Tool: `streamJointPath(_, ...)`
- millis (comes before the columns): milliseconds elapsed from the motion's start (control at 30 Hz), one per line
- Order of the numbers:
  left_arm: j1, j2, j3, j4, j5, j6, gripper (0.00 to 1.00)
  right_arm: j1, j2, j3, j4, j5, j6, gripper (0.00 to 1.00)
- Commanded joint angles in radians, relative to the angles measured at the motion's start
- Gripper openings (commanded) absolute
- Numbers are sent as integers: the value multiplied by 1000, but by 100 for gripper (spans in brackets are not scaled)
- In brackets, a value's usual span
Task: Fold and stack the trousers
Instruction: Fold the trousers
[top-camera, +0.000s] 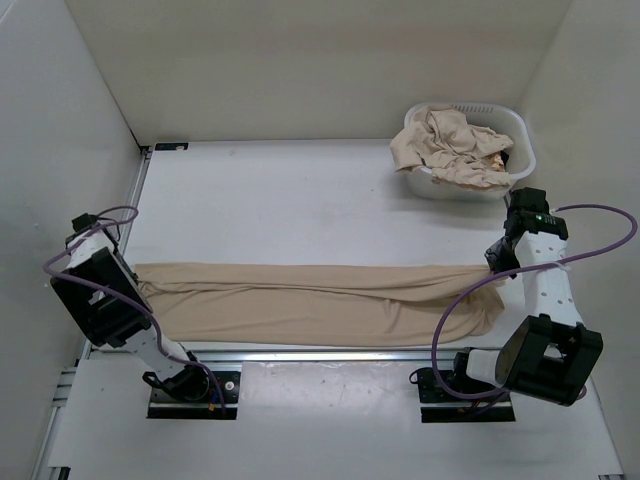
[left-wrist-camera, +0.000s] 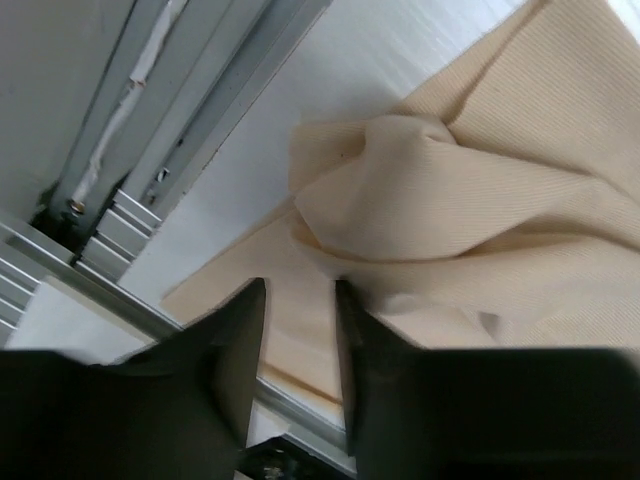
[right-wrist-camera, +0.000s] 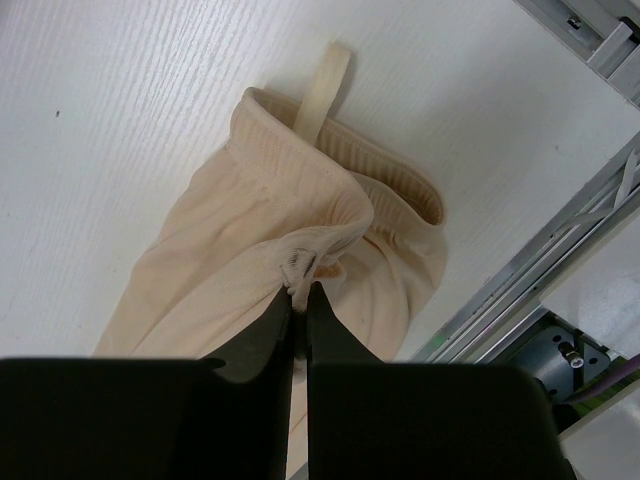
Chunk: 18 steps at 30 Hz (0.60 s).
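Observation:
My left gripper will reach farther and pinch the bunched end (left-wrist-camera: 335, 155) before lifting, because the end of the top leg lies bunched beyond its fingers.
A pair of beige trousers (top-camera: 310, 300) lies stretched lengthwise along the near part of the white table. The leg ends are at the left and the waistband at the right. My left gripper (left-wrist-camera: 300, 300) is open just above the bunched leg ends (left-wrist-camera: 400, 200), with cloth showing in the gap between its fingers. It grips nothing. My right gripper (right-wrist-camera: 300, 292) is shut on a pinched fold of the ribbed waistband (right-wrist-camera: 330, 215). In the top view it sits at the trousers' right end (top-camera: 497, 258).
A white laundry basket (top-camera: 522, 150) at the back right holds more crumpled beige garments (top-camera: 450, 145). An aluminium rail (top-camera: 320, 355) runs along the table's near edge just below the trousers. White walls close in the left, back and right.

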Motion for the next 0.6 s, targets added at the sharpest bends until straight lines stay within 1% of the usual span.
streamJointPath(0,19,19,-6,13,25,-1,36,-7,-26,0,10,3,-13,0)
streamJointPath(33,19,19,3,13,25,-1,20,-7,-26,0,10,3,-13,0)
streamJointPath(67,28,19,4,13,25,-1,14,-7,-26,0,10,12,-13,0)
streamJointPath(233,28,-3,14,13,25,-1,14,-7,-26,9,10,21,-13,0)
streamJointPath(333,48,-24,14,13,25,-1,14,-7,-26,9,10,31,-13,0)
streamJointPath(367,48,-24,14,4,25,-1,21,-7,-26,9,10,31,-13,0)
streamJointPath(400,48,-24,14,4,25,-1,37,-7,-26,9,10,31,-13,0)
streamJointPath(433,75,-35,14,4,76,-1,57,-7,-26,9,10,31,-13,0)
streamJointPath(467,87,-44,-1,4,105,-1,64,-7,-26,9,10,31,-13,0)
streamJointPath(500,97,-44,-12,4,131,-1,69,-7,-26,9,10,31,-13,0)
streamJointPath(533,106,-55,-25,4,171,-1,70,-7,-26,9,10,31,-13,0)
streamJointPath(567,106,-64,-54,4,171,-1,75,-7,-26,9,10,31,-13,0)
